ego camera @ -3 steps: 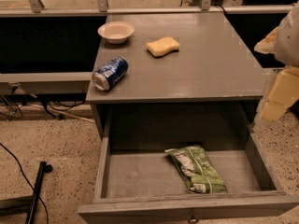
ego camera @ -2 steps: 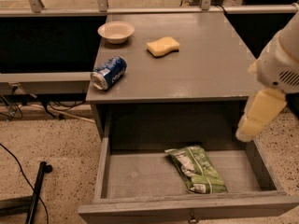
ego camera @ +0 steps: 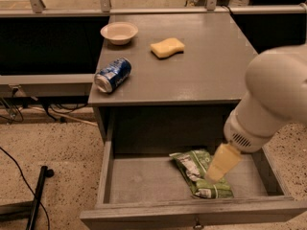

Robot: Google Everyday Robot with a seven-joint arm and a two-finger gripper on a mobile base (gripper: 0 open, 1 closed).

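The gripper should grip the green snack bag's far end (ego camera: 183, 160), deeper inside the open grey drawer.
An open grey drawer (ego camera: 144, 206) below the cabinet top holds a green snack bag (ego camera: 188, 165) lying flat, right of its middle. My gripper (ego camera: 215, 173) hangs from the large white arm (ego camera: 273, 99) on the right. It reaches down into the drawer, and its yellowish tip is right over the bag's right side. Whether it touches the bag is hidden. On the cabinet top (ego camera: 211, 75) lie a blue soda can (ego camera: 112, 74) on its side at the front left, a white bowl (ego camera: 119, 32) at the back left, and a yellow sponge (ego camera: 167, 47).
A black pole (ego camera: 38, 195) and cables (ego camera: 14, 110) lie on the speckled floor to the left. Dark shelving flanks the cabinet on both sides, and a metal rail (ego camera: 144, 9) runs along the back.
The arm has swung in from the right edge and moved left and down. The gripper has dropped from beside the cabinet into the drawer, over the green bag.
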